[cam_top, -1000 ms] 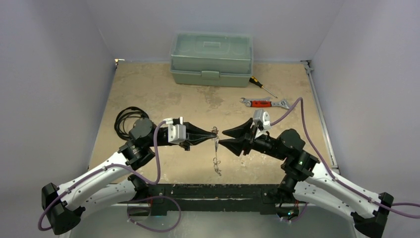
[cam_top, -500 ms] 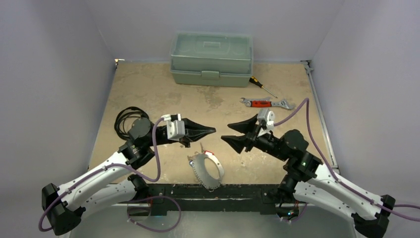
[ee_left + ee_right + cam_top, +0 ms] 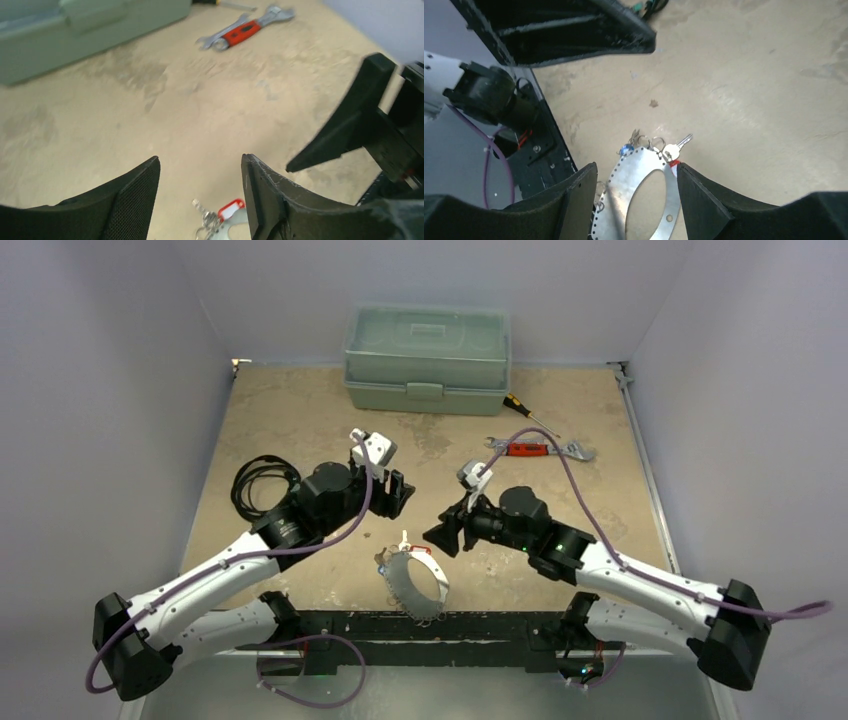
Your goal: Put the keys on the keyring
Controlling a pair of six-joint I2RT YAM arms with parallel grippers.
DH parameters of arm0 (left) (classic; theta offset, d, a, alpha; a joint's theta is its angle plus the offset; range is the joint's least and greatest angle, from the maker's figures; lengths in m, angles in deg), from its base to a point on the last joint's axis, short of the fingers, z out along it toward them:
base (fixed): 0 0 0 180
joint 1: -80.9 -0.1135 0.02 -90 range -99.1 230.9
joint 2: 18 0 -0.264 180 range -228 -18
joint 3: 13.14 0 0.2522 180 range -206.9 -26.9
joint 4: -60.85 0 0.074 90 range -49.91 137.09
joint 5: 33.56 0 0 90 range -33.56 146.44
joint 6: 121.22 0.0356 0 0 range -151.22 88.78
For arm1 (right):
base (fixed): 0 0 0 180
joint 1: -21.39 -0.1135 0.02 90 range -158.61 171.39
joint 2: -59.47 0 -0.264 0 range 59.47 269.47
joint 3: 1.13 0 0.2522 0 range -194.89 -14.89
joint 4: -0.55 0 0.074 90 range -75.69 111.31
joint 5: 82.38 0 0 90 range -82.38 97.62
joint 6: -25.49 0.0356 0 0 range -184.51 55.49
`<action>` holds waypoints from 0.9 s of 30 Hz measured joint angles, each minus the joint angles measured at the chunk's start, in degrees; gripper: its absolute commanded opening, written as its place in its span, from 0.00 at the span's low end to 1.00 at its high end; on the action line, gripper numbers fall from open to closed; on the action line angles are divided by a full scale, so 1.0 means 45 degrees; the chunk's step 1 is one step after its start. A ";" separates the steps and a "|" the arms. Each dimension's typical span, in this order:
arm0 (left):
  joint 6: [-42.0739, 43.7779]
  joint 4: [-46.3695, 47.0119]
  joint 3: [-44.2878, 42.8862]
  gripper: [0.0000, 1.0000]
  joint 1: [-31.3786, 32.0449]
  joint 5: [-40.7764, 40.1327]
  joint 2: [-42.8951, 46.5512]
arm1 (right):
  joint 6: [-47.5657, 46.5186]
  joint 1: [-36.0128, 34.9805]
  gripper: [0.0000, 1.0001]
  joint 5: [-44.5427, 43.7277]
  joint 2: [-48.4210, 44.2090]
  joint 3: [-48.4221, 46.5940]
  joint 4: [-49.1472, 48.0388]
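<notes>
Next, I close my right gripper on the loose end of the small key [image 3: 379, 557] [image 3: 635, 134], which is beside the blue tag at the far end of the keyring.
The keyring [image 3: 417, 582], a flat silver oval band with small holes along its edge, lies on the table near the front edge. At its far end sit a silver key [image 3: 674, 148] with a red tag [image 3: 229, 208] and a blue tag [image 3: 626, 148], beside small rings. My left gripper [image 3: 400, 492] hangs open above and behind the keyring, with nothing between its fingers [image 3: 265, 190]. Facing it from the right, my right gripper [image 3: 443, 531] is also open and empty. In the right wrist view the keyring [image 3: 639, 192] shows between its fingers, well below them.
A green toolbox [image 3: 427, 358] stands at the back. A red-handled wrench [image 3: 533, 448] and a screwdriver [image 3: 528, 414] lie at the back right. A coiled black cable [image 3: 258, 480] lies at the left. The black base rail [image 3: 430, 625] runs just in front of the keyring.
A second ago the left gripper held the hanging keyring, shut; the keyring has dropped flat onto the table. Both arms have swung upward and inward, and both grippers have opened.
</notes>
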 measured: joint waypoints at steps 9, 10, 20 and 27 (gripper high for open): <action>-0.0379 -0.4114 -0.1243 0.88 -0.0146 -0.4007 -0.1005 | 0.0505 -0.2113 0.63 -0.0296 0.3196 -0.0131 -0.0112; -0.0389 -0.4328 -0.1243 0.88 -0.0194 -0.4303 -0.1005 | 0.0636 -0.2361 0.63 -0.0442 0.3512 -0.0199 -0.0214; -0.0534 -0.5066 -0.0816 0.87 -0.0432 -0.7091 0.0879 | 0.0840 -0.2764 0.63 -0.0801 0.6543 -0.1511 -0.2030; -0.0714 -0.5085 -0.0792 0.87 -0.0432 -0.7771 0.1365 | 0.0816 -0.2764 0.61 -0.1098 0.8845 -0.3045 -0.2671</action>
